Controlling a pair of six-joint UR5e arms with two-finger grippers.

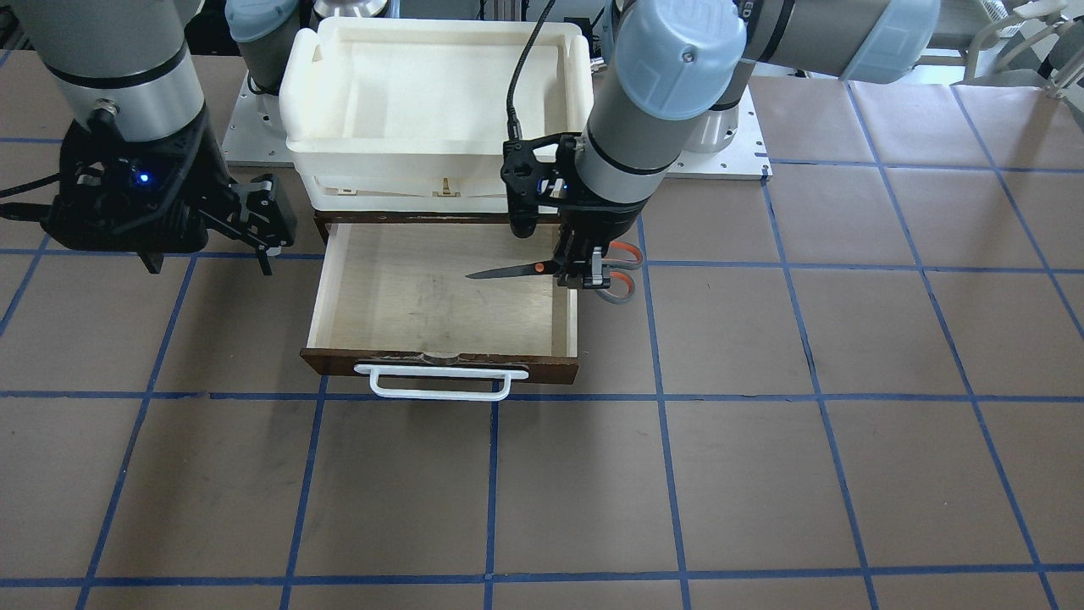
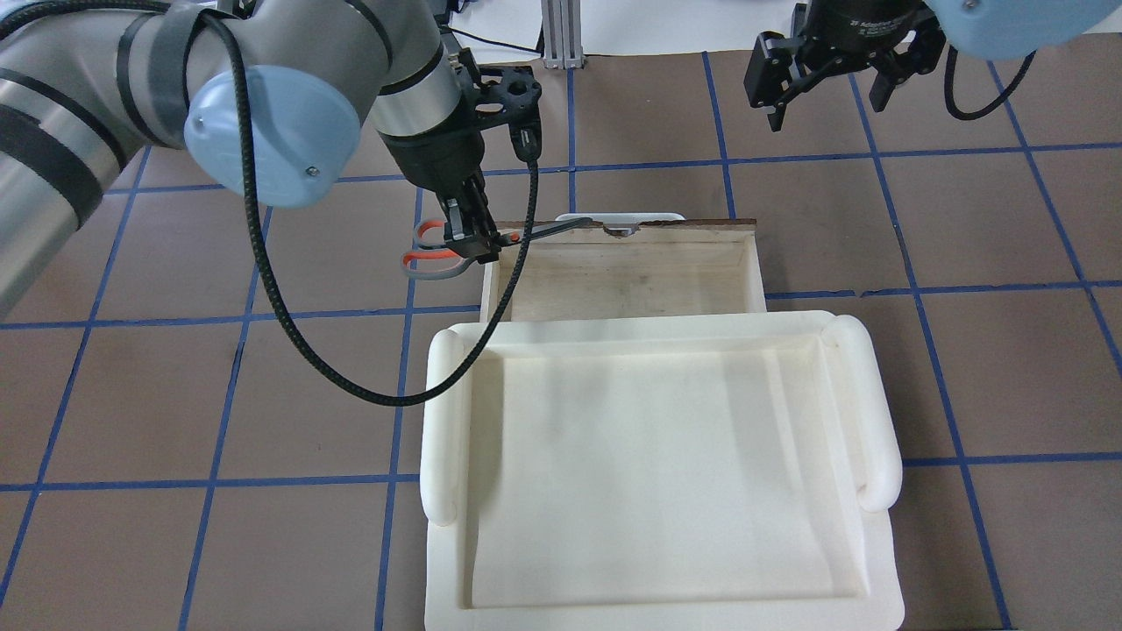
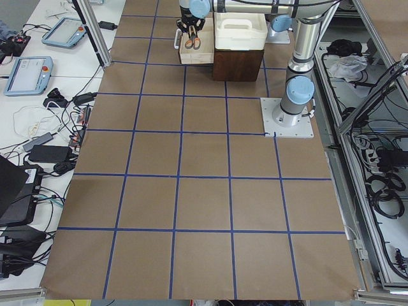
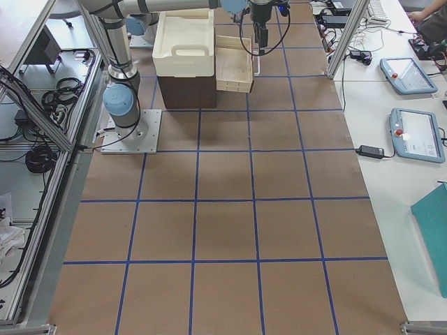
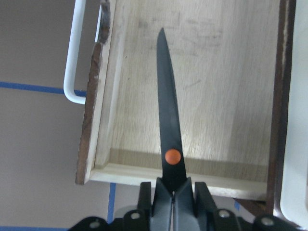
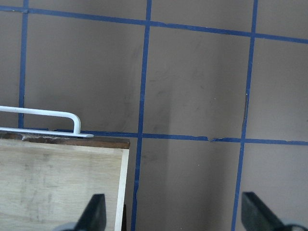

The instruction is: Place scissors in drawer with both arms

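My left gripper is going to let go of the scissors flat on the middle of the drawer's pale plywood bottom point(image 1: 457, 299) point(image 5: 194, 52).
The scissors point(image 1: 508, 271) hang level in my left gripper point(image 1: 580, 275), which is shut on them just behind the orange pivot. The handles point(image 2: 429, 254) stick out beyond the drawer's side wall and the blade point(image 5: 168, 120) points in over the pale plywood floor. The dark brown drawer point(image 1: 440, 363) stands pulled open, its white loop handle point(image 1: 440, 383) at the front. My left gripper point(image 2: 473, 245) is above the drawer's side wall. My right gripper point(image 1: 210, 250) is open and empty, raised off the drawer's other side; its fingers point(image 6: 96, 211) are spread wide.
A cream-white plastic bin point(image 2: 657, 473) sits on the brown cabinet behind the open drawer. A black cable point(image 2: 289, 333) loops from my left wrist over the table. The brown table point(image 1: 762, 474) has blue tape lines.
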